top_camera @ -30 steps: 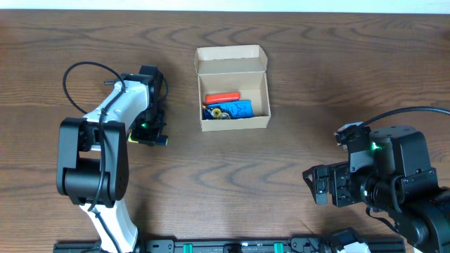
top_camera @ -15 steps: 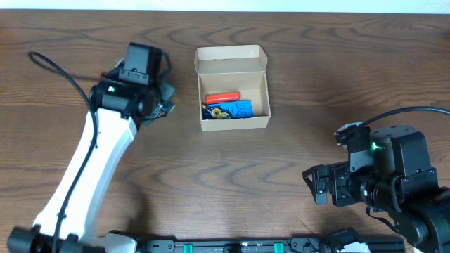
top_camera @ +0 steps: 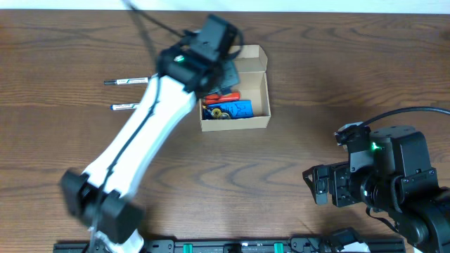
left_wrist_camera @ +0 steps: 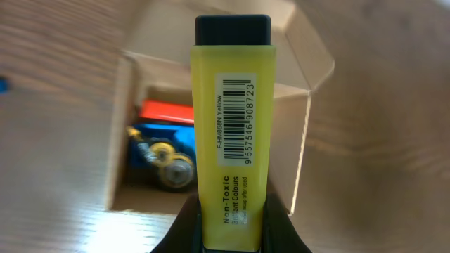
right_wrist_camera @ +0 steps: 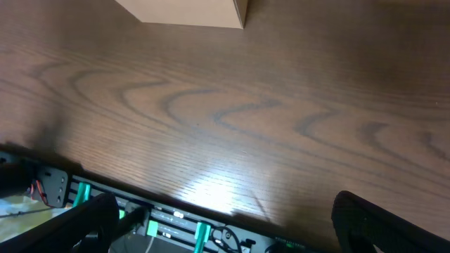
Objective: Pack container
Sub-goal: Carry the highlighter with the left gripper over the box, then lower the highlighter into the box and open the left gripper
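I should drop the yellow highlighter, now held over the box, from my left gripper in the box's empty part (top_camera: 256,103) (left_wrist_camera: 275,152) next to the blue stationery item.
The container (top_camera: 236,124) is a small tan cardboard box, open, with its flap lid standing at the far side. It also shows in the left wrist view (left_wrist_camera: 118,140) and as a corner in the right wrist view (right_wrist_camera: 190,10). Inside lie an orange item (top_camera: 223,97), a blue stationery item and a correction tape (top_camera: 238,109) with yellow wheels (left_wrist_camera: 169,158). My left gripper (top_camera: 219,70) hovers over the box's left part, shut on a yellow highlighter (left_wrist_camera: 232,119) with a black cap. My right gripper (top_camera: 320,184) is open and empty, low at the right, far from the box.
Two thin pens (top_camera: 130,81) (top_camera: 130,107) lie on the wooden table left of the box. A black rail with green clips (right_wrist_camera: 162,225) runs along the table's near edge.
My left arm has swung from the left side of the table to above the box, carrying the highlighter. The two pens are now uncovered. The right arm has not moved.
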